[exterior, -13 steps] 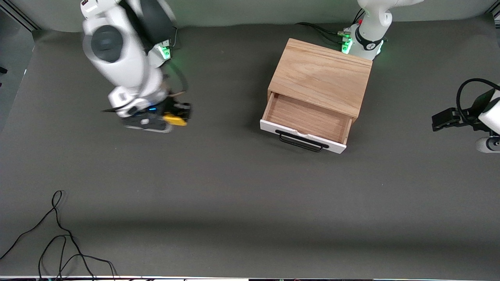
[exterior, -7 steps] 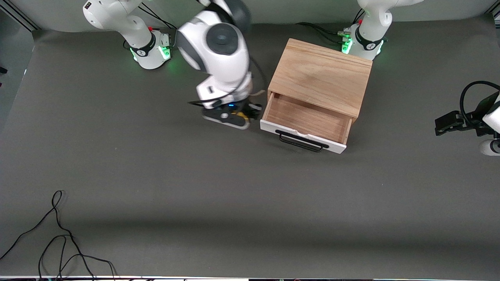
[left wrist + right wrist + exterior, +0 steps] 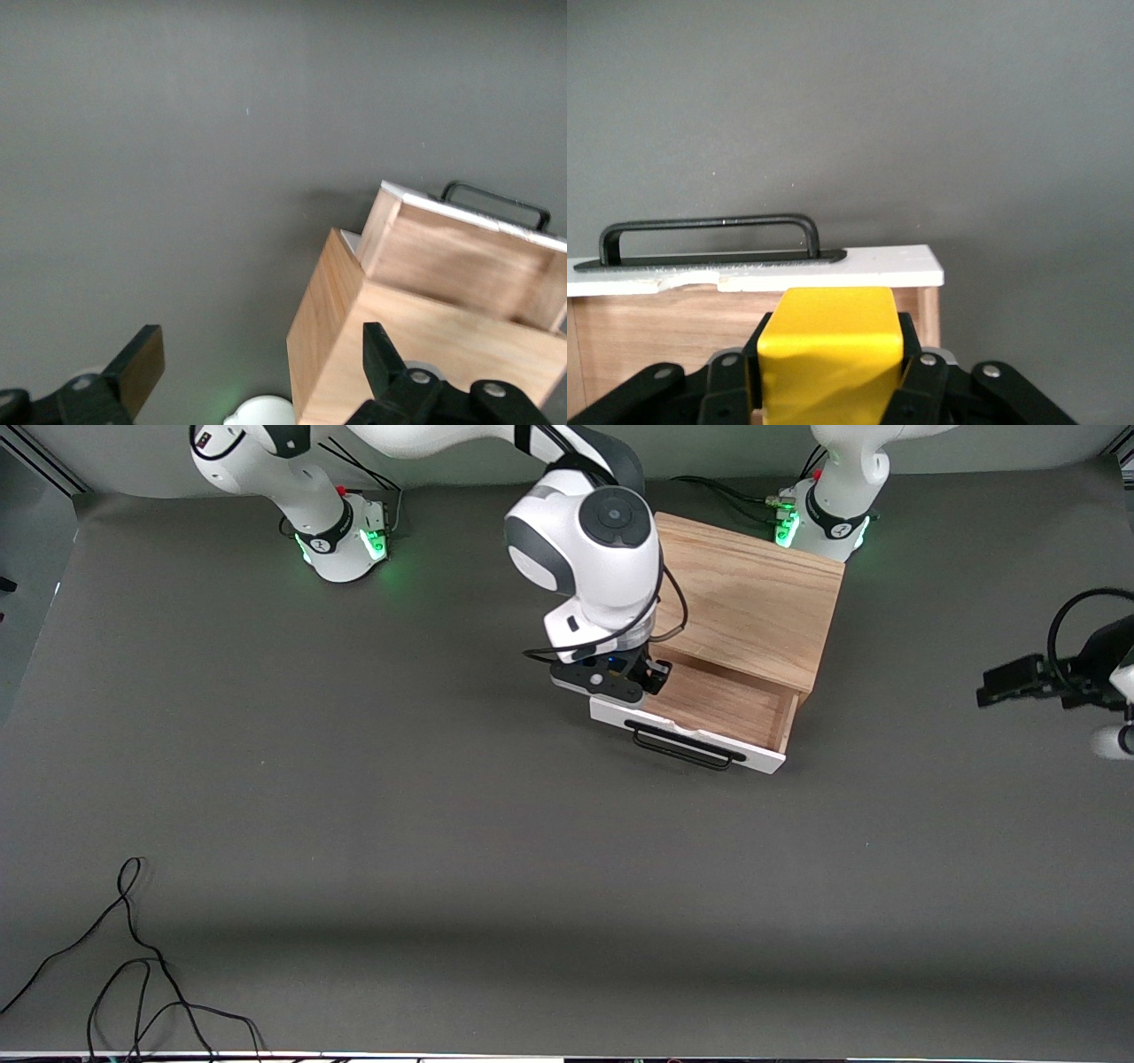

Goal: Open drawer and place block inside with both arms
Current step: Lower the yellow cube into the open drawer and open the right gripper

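Observation:
The robot will set the yellow block down in the drawer corner (image 3: pixel 638 694) (image 3: pixel 874 332) under its right gripper, just behind the white front panel.
The drawer (image 3: pixel 709 701) is pulled out of the light oak box (image 3: pixel 735 598), its white front panel and black bar handle (image 3: pixel 684 746) facing the front camera. My right gripper (image 3: pixel 633 682) hangs over the drawer's end toward the right arm, shut on the yellow block (image 3: pixel 831 347); the block is hidden in the front view. The right wrist view shows the handle (image 3: pixel 709 237) and white front (image 3: pixel 859 266) just past the block. My left gripper (image 3: pixel 1019 684) waits open and empty at the left arm's end of the table; its wrist view shows the box (image 3: pixel 425 345) and open drawer (image 3: pixel 469 257).
A loose black cable (image 3: pixel 133 965) lies on the dark mat near the front camera at the right arm's end. The green-lit arm bases (image 3: pixel 341 536) (image 3: pixel 824 518) stand along the table's top edge, the left arm's one right by the box.
My right arm has swung the yellow block from the right arm's end of the table across to over the open drawer. The left gripper has barely shifted.

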You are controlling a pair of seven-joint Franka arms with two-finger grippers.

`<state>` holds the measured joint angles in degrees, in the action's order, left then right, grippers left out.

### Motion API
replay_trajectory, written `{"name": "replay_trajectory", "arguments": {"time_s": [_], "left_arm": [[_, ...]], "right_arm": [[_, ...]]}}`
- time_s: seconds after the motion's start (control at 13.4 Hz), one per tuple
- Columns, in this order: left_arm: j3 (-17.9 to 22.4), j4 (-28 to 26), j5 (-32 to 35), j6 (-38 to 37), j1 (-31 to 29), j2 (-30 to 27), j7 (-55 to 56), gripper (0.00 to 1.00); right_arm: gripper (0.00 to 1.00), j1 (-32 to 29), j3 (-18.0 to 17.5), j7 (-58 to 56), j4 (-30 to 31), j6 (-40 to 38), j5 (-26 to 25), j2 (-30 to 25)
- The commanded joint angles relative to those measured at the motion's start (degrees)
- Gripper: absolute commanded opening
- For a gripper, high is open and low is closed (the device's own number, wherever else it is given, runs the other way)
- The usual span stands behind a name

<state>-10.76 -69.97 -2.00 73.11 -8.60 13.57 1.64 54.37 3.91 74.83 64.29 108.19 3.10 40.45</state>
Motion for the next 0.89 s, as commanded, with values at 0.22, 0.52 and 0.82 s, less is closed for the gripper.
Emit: {"name": "replay_trajectory", "arguments": {"time_s": [0.22, 0.52, 0.82], "left_arm": [[-0.49, -2.19, 0.06, -1.83, 0.51, -3.11, -0.49, 1.00], [-0.40, -2.54, 0.77, -2.44, 0.08, -2.94, -0.49, 1.00], [-0.75, -2.28, 0.77, -2.35, 0.60, -3.20, -0.41, 1.00]], "right_arm": [[0.28, -0.14, -2.51, 3.22, -2.59, 1.41, 0.77, 4.72], [0.28, 0.56, -2.59, 3.48, -2.42, 1.41, 0.77, 7.10], [0.28, 0.56, -2.59, 3.48, -2.50, 1.67, 0.77, 7.81]]}}
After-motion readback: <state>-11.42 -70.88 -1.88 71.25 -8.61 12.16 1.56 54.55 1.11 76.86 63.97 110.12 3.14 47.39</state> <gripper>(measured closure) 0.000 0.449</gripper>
